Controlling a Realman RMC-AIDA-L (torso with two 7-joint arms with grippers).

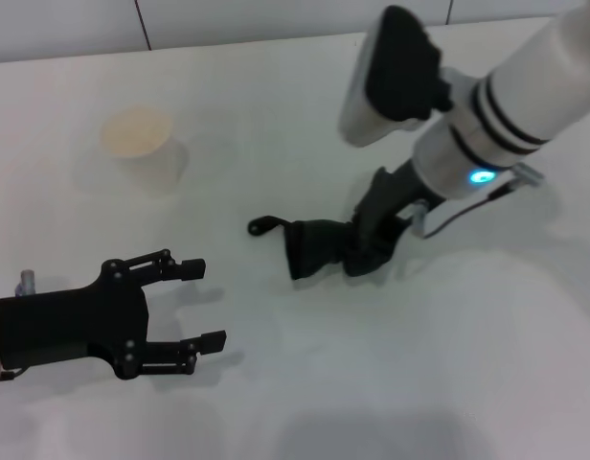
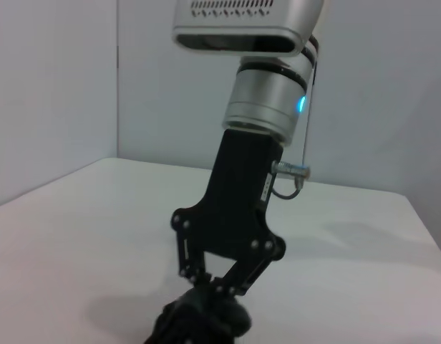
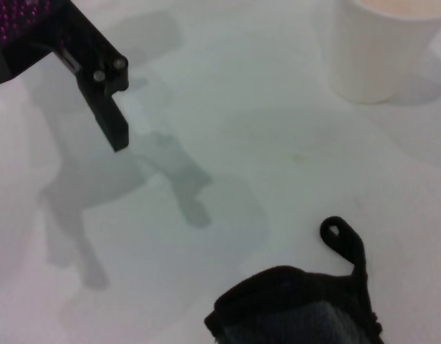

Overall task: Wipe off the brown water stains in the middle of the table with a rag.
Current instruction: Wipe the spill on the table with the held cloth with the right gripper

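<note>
Next, my right gripper releases the dark rag on the white table (image 1: 383, 275) by its fingertips, at a spot that is farther away from the paper cup.
The dark rag (image 1: 319, 247) lies bunched on the white table (image 1: 305, 383) right of centre, its thin loop (image 1: 261, 226) pointing left. My right gripper (image 1: 372, 247) reaches down from the upper right and is shut on the rag's right end. The left wrist view shows those fingers closed into the rag (image 2: 206, 319). The right wrist view shows the rag (image 3: 299, 308) and its loop (image 3: 342, 240) close up. No distinct brown water stain shows; only a faint yellowish trace (image 3: 301, 158) marks the table beyond the loop. My left gripper (image 1: 204, 305) rests open at the lower left, holding nothing.
A white paper cup (image 1: 142, 144) stands at the upper left, also seen as the cup (image 3: 381, 43) in the right wrist view. The table's far edge meets a tiled wall (image 1: 228, 19). One finger of the left gripper (image 3: 109, 107) reaches into the right wrist view.
</note>
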